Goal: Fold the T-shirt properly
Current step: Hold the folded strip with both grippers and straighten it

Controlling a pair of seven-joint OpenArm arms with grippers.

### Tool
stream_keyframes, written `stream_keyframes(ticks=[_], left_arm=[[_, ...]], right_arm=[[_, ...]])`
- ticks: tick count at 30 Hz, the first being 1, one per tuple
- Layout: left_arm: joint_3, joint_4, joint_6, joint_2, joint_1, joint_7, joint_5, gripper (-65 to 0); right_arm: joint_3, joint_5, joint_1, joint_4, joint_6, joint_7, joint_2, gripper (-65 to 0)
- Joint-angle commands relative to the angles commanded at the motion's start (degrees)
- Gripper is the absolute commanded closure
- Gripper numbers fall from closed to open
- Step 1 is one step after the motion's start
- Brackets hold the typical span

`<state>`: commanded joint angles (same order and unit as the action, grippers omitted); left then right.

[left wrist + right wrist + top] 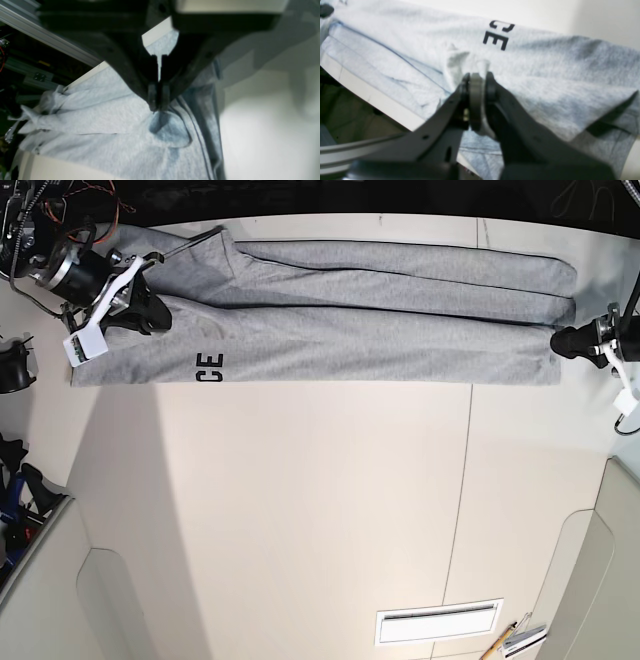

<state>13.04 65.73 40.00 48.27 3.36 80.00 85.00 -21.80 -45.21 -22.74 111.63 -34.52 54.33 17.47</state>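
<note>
Next, my left gripper opens and takes the stacked layers (pixel 541 332) deeper before folding the T-shirt's end inward, as it pinches only the puckered top layer at that end.
The heather-grey T-shirt (pixel 380 330) lies folded into a long narrow band across the far side of the table (pixel 300 500). Black letters "CE" (pixel 210 367) show near its left end, and also in the right wrist view (pixel 498 35). My right gripper (pixel 160 320) is at the band's left end. In the right wrist view it (pixel 476 75) is shut on a bunched fold of the shirt (pixel 545 75). My left gripper (pixel 558 340) is at the band's right end. In the left wrist view it (pixel 158 106) is shut on puckered cloth of the shirt (pixel 100 120).
The shirt's left end lies close to the table's edge, with an aluminium frame rail (pixel 50 40) and cables (pixel 40 220) beyond it. A white label plate (pixel 437 622) and a pencil (pixel 500 642) lie at the near right of the table.
</note>
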Motion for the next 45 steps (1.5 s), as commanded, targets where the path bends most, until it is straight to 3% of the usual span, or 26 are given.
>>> stream_keyframes(ticks=[3, 4, 7, 8, 9, 10, 11, 17, 19, 21, 25, 30, 35, 45], left_arm=[[0.0, 0.0, 0.0, 0.0, 1.0, 0.0, 0.0, -4.8], [0.0, 0.0, 0.0, 0.0, 1.0, 0.0, 0.0, -9.4], [0.0, 0.0, 0.0, 0.0, 0.9, 0.0, 0.0, -31.4], [0.0, 0.0, 0.0, 0.0, 0.9, 0.0, 0.0, -35.2], [0.1, 0.0, 0.0, 0.0, 0.9, 0.0, 0.0, -35.5], [0.1, 0.0, 0.0, 0.2, 0.8, 0.0, 0.0, -35.5], [0.1, 0.0, 0.0, 0.5, 0.8, 0.0, 0.0, -35.5], [10.7, 0.0, 0.0, 1.6, 2.2, 0.0, 0.0, -35.6], [12.6, 0.0, 0.0, 1.6, 3.7, 0.0, 0.0, -39.6], [12.6, 0.0, 0.0, 1.4, 5.8, 0.0, 0.0, -43.9], [12.6, -0.1, 0.0, -1.6, 8.1, -0.6, -0.1, -43.9], [12.6, -0.1, 0.0, -5.4, 8.2, -5.0, -8.2, -43.9], [12.6, -0.1, 0.0, -6.4, 9.9, -5.0, -5.1, -43.9], [12.2, -0.1, 0.0, -9.5, 10.0, -3.5, -5.2, -43.8]], right_arm=[[0.0, 0.0, 0.0, -0.2, 0.04, 1.4, 0.0, 0.0], [0.0, 0.0, 0.0, -0.3, 0.07, 1.9, 0.0, 0.0], [0.0, 0.2, 0.0, -0.4, 0.26, 3.2, 0.0, -1.7], [0.0, 0.2, 0.0, -0.4, 0.26, 3.6, 0.0, -13.2], [0.0, 0.2, 0.0, -0.4, 0.42, 3.9, 0.0, -23.5], [0.0, 0.1, 0.0, -0.3, 0.83, 4.0, 0.0, -29.1], [-0.1, -0.3, 0.0, -0.2, 0.90, 4.0, 0.0, -29.9], [-6.2, -4.8, 0.1, 3.0, 0.66, 4.0, -1.4, -29.9], [-7.1, -5.2, 0.3, 4.3, 0.66, 4.0, -2.6, -29.9], [-6.9, -5.2, 0.3, 4.4, 0.66, 3.9, -3.5, -29.9], [-6.3, -4.9, 0.3, 2.8, 0.66, 3.6, -4.2, -29.9], [-6.3, -4.9, 0.3, 0.7, 0.66, 3.5, -4.2, -29.9], [-6.3, -5.2, 0.3, 0.6, 0.66, 3.5, -4.2, -29.9], [-6.3, -5.2, 0.3, 0.6, 0.66, 3.1, -4.2, -29.9]])
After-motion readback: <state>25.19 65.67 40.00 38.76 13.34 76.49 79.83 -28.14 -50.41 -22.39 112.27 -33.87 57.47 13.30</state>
